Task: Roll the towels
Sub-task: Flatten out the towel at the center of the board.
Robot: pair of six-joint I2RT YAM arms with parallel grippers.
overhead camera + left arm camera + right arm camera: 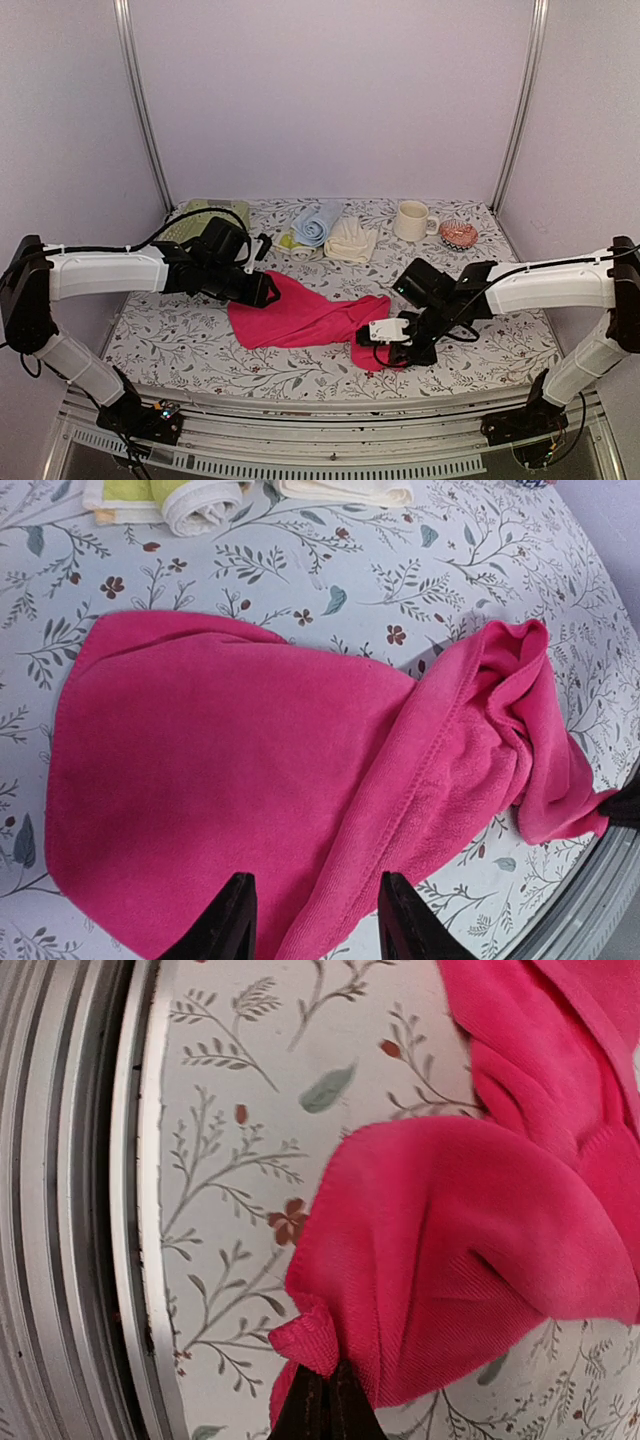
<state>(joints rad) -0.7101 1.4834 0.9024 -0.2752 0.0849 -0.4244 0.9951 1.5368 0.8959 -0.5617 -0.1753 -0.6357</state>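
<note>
Next, I move my left gripper to the near end [263, 346] of the hot pink towel's long fold, at the front edge of the towel, and close it there.
The hot pink towel [300, 315] lies crumpled and half spread on the flowered table, its right end bunched up. My right gripper [388, 348] is shut on a corner of that bunched end [420, 1250], with its fingers [325, 1400] pinching the hem close to the table's front edge. At the towel's left edge my left gripper [268, 290] stands open, its fingers [228, 920] hovering over the pink cloth [250, 760] with nothing held. At the back lie a rolled light blue towel [315, 222], a cream-white towel [351, 240] and a pale yellow-green towel [291, 243].
A cream mug [411, 220] and a small coral round object [459, 235] stand at the back right. A pale green mesh basket [203, 214] sits at the back left behind my left arm. The table's metal front rim [130, 1210] runs close beside my right gripper.
</note>
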